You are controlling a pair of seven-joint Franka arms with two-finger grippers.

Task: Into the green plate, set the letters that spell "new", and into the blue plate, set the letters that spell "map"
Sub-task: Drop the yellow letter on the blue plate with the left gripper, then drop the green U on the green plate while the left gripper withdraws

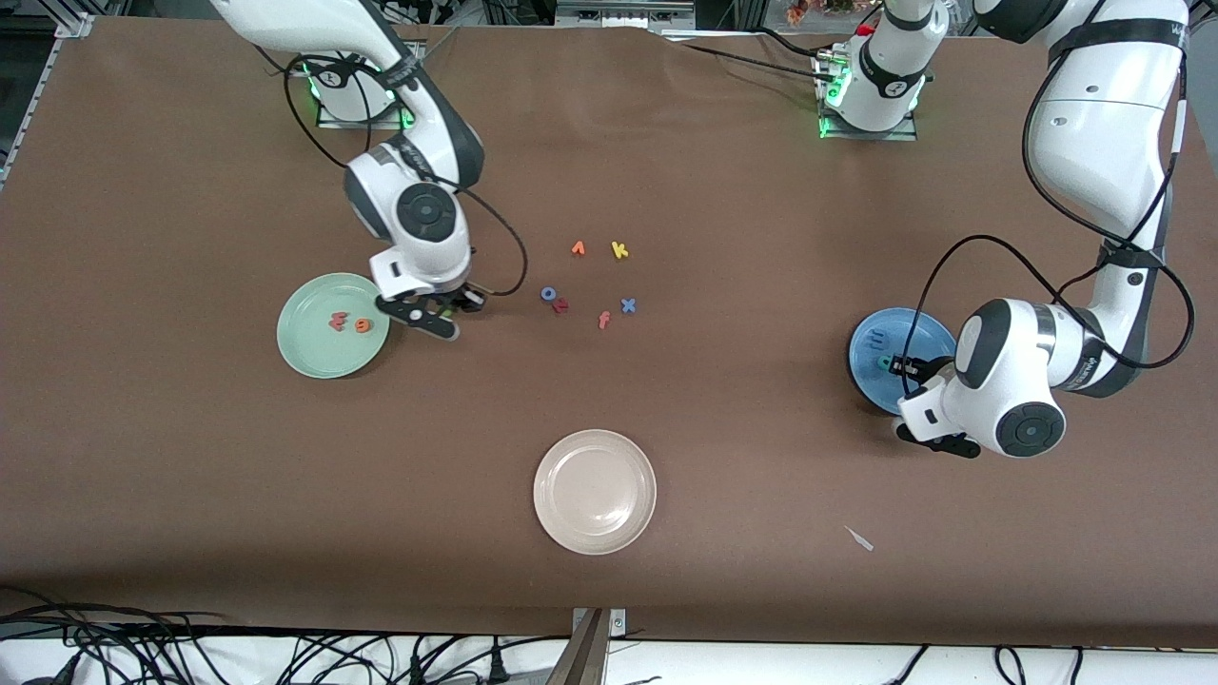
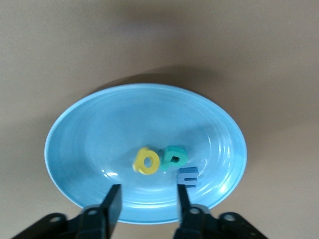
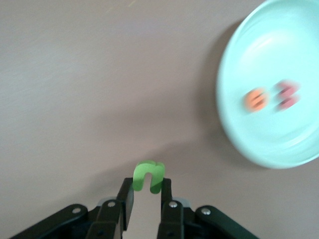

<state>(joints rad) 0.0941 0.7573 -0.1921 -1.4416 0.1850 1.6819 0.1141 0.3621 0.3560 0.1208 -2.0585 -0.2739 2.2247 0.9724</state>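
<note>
The green n, now above bare table beside the green plate, will go down in the green plate (image 1: 313, 321) (image 3: 313, 87) beside the salmon-pink w, opposite the orange e, as I set it there with my right gripper.
My left gripper (image 2: 148, 199) (image 1: 912, 366) hangs open over the blue plate (image 2: 89, 134) (image 1: 868, 366), nothing between its fingers. In that plate lie the yellow a (image 2: 146, 161), the teal p (image 2: 174, 157) and the blue m (image 2: 188, 177), the m close beside one fingertip. My right gripper (image 3: 148, 191) (image 1: 433, 323) is shut on the green n (image 3: 148, 177), above bare table just beside the green plate (image 3: 259, 45) (image 1: 297, 335). The orange e (image 3: 256, 98) (image 1: 362, 325) and the salmon-pink w (image 3: 287, 94) (image 1: 338, 322) lie in the green plate.
Loose letters lie mid-table: an orange one (image 1: 578, 248), a yellow k (image 1: 619, 250), a blue o (image 1: 549, 293), a dark red one (image 1: 560, 305), an orange f (image 1: 604, 320) and a blue x (image 1: 628, 305). A cream plate (image 1: 547, 495) sits nearer the front camera.
</note>
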